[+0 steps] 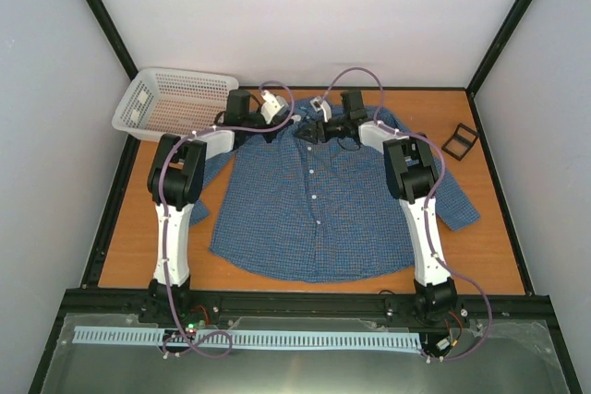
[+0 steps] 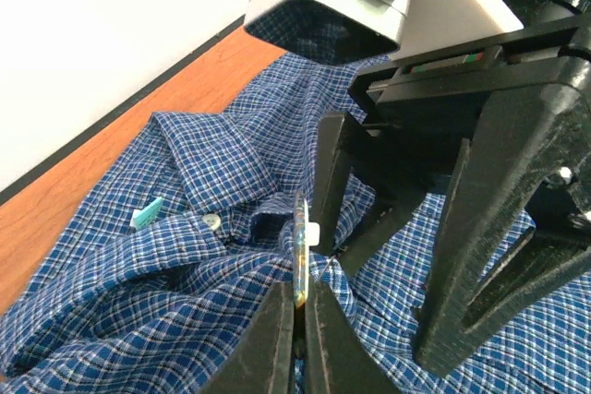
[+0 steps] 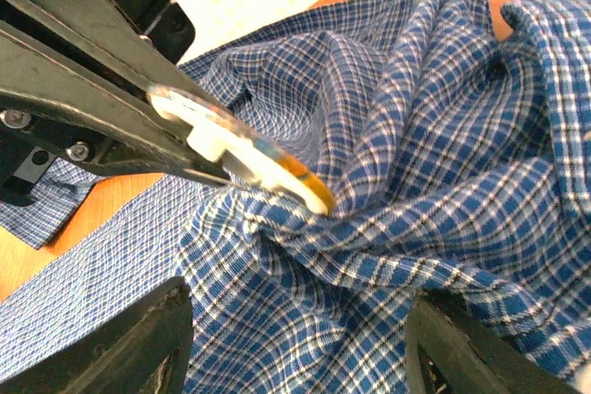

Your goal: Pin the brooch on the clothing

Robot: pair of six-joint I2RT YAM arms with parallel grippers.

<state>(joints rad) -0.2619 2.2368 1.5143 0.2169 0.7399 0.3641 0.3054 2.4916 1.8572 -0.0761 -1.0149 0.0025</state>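
Note:
Loose cloth fold at the brooch's edge lies beyond my right gripper's open fingers, so it should reach in, pinch the cloth (image 3: 362, 228) beside the brooch.
The blue checked shirt (image 1: 323, 219) lies flat on the table, collar at the far side. My left gripper (image 2: 300, 291) is shut on the brooch (image 2: 301, 246), a thin disc seen edge-on with a golden-orange rim and a white back. It presses the brooch against a raised fold of cloth by the collar. In the right wrist view the brooch (image 3: 254, 152) touches the fold of shirt (image 3: 443, 136). My right gripper (image 3: 295, 357) is open, with its fingers (image 3: 138, 348) astride that fold. Both grippers meet at the collar in the top view, left (image 1: 297, 123) and right (image 1: 312, 132).
A white mesh basket (image 1: 180, 103) stands at the back left. A small black hinged box (image 1: 459, 140) lies open at the back right. A teal tag (image 2: 146, 214) and a white button (image 2: 211, 220) show at the collar. The walls stand close behind.

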